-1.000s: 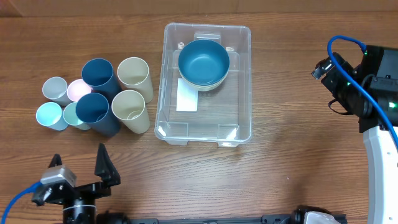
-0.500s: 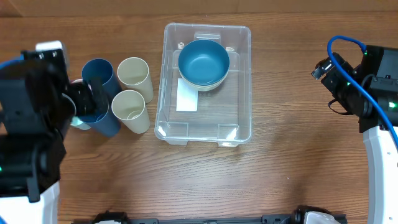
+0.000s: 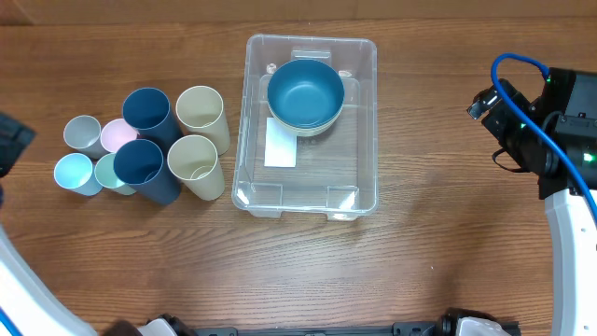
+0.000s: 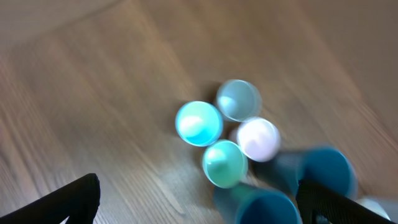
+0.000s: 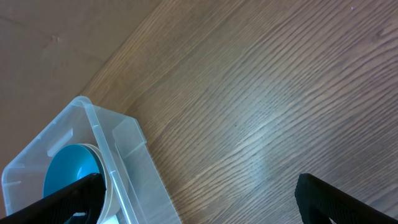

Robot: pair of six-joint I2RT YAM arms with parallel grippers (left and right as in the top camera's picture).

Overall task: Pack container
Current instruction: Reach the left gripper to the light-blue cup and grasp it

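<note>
I will move my left gripper to the light blue cup next and close it on the cup's rim (image 3: pixel 56 174) (image 4: pixel 185 107), on the side that faces away from the mint cup.
The clear container (image 3: pixel 368 140) stands at mid-table with a white label (image 3: pixel 281 149) on its base. A blue bowl (image 3: pixel 305 91) nested in a cream bowl sits in its far end. The container's corner (image 5: pixel 99 143) and the bowl (image 5: pixel 68 171) also show in the right wrist view. My left gripper (image 4: pixel 199 210) is open and empty, high above the small cups; the view is blurred. Only a piece of the left arm (image 3: pixel 11 140) shows overhead. My right gripper (image 5: pixel 199 205) is open and empty over bare wood, to the right of the container.
A cluster of cups stands left of the container: two dark blue (image 3: pixel 147 110), two beige (image 3: pixel 200 107), and small grey (image 3: pixel 82 133), pink (image 3: pixel 117 135), light blue (image 3: pixel 72 172) and mint (image 3: pixel 110 171) ones. The right arm (image 3: pixel 532 131) is at the right edge.
The left arm swung from the front left corner up over the cups, then out to the far left edge. Cups, container and right arm have not moved.
</note>
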